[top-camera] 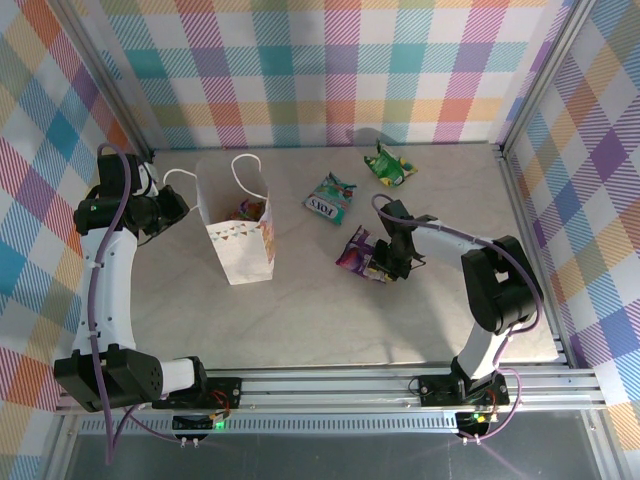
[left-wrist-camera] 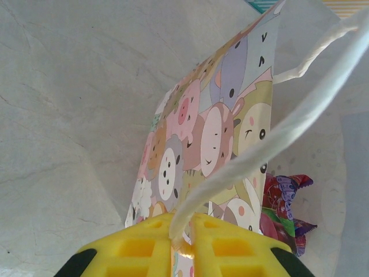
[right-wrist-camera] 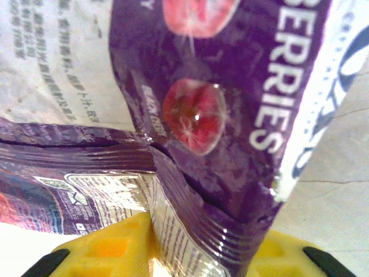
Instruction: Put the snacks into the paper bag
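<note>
My left gripper holds just the white cord handle, so the bag's opening is unsteady; it should open and grip the paper rim (left-wrist-camera: 264,196) before the purple packet goes in.
The white paper bag (top-camera: 243,245) with its animal print (left-wrist-camera: 202,133) stands upright left of centre. My left gripper (top-camera: 180,206) (left-wrist-camera: 181,224) is shut on the bag's white cord handle (left-wrist-camera: 277,135), pulling it to the left. Packets (top-camera: 250,210) (left-wrist-camera: 285,208) lie inside the bag. A purple snack packet (top-camera: 357,255) (right-wrist-camera: 230,115) lies on the table right of the bag, and my right gripper (top-camera: 385,262) (right-wrist-camera: 202,242) is shut on its crumpled edge. A teal packet (top-camera: 330,198) and a green packet (top-camera: 389,166) lie further back.
The grey table (top-camera: 300,320) is enclosed by checked walls at the back (top-camera: 330,70) and on both sides. A metal rail (top-camera: 330,385) runs along the near edge.
</note>
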Available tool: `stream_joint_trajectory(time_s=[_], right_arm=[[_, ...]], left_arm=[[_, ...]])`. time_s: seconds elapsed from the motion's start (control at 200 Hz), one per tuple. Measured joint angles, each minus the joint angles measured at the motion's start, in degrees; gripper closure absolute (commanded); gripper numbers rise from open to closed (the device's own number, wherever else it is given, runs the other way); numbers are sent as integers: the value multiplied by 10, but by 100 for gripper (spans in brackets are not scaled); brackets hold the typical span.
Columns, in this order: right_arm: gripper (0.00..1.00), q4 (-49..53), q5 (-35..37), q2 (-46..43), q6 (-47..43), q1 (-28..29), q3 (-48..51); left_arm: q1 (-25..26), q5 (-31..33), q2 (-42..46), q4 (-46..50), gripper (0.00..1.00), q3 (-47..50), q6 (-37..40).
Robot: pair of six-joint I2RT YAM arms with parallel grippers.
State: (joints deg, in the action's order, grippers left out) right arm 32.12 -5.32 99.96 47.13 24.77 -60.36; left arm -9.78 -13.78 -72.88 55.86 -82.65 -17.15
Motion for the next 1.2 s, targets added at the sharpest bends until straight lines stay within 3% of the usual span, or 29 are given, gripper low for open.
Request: stream_joint_trajectory(time_s=[0.385,1.2], right_arm=[[82,19,22,-2,-12,0,-16],[88,80,47,-33,-61,0,-80]], left_arm=[[0,0,1,0,85,0,0],[0,-2,4,0,79,-4,0]])
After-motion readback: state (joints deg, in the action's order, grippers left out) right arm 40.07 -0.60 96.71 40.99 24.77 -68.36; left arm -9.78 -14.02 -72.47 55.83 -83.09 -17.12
